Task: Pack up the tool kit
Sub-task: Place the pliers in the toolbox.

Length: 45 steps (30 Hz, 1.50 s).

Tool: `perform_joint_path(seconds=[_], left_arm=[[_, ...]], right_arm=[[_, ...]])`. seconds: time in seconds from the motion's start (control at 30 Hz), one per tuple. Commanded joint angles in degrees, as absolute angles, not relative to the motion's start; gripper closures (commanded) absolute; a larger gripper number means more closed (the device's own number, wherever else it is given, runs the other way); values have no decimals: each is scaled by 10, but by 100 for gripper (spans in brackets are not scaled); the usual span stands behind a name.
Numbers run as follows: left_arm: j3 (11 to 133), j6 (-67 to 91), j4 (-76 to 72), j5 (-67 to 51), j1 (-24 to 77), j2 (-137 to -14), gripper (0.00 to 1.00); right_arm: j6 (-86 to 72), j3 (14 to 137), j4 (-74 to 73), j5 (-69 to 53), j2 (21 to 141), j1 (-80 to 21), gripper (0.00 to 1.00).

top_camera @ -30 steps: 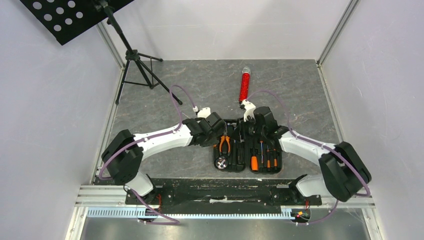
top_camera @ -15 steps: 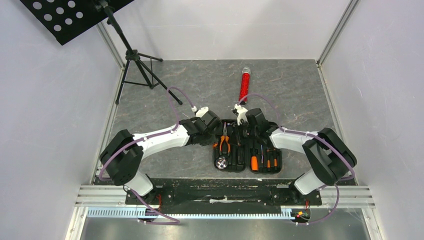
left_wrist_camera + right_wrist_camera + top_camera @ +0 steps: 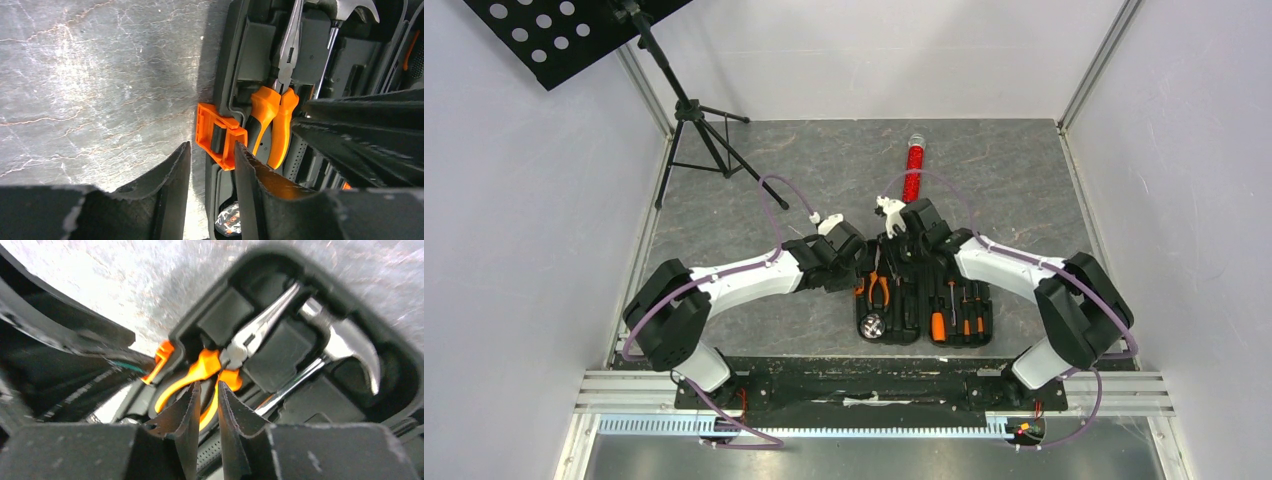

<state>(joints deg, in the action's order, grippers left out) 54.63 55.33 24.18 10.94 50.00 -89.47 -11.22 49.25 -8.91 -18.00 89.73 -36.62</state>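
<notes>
My left gripper's outer finger stands clear of the case's side, so it should close at the orange latch [image 3: 220, 136] and steady the case while my right gripper shifts the pliers.
The tool kit's black case [image 3: 921, 305] lies open on the table, with pliers [image 3: 879, 288] in its left half and screwdrivers [image 3: 959, 320] in its right. My left gripper [image 3: 859, 275] [image 3: 210, 150] is open astride the case's left wall, just short of the orange latch [image 3: 218, 135]. Table shows between its outer finger and the wall. My right gripper [image 3: 894, 265] [image 3: 209, 390] hangs over the orange handles of the pliers [image 3: 250, 337], its jaws a narrow gap apart. A handle shows through that gap, but whether it is pinched is unclear. The hammer [image 3: 345, 345] lies beside the pliers.
A red tube [image 3: 913, 165] lies on the table beyond the case. A black tripod [image 3: 694, 120] with a perforated black panel [image 3: 554, 30] stands at the back left. White walls close in the table on three sides.
My right gripper has swung left from the case's middle to over the pliers, its jaws narrower than a second ago. The case's left half has turned slightly. The left arm has hardly moved.
</notes>
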Motion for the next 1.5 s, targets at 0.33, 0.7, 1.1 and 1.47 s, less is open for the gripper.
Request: perform_joint_path(seconds=[0.33, 0.7, 1.1, 1.47], left_arm=[[550, 523, 193, 65, 506, -854, 35], [551, 522, 185, 44, 507, -880, 40], [573, 516, 236, 60, 510, -948, 51], [569, 549, 258, 62, 510, -985, 74]], right_arm=[[-69, 603, -138, -91, 920, -367, 83], [-62, 609, -138, -103, 955, -367, 91], [-63, 609, -142, -110, 982, -368, 95], [-51, 618, -238, -34, 1027, -409, 100]])
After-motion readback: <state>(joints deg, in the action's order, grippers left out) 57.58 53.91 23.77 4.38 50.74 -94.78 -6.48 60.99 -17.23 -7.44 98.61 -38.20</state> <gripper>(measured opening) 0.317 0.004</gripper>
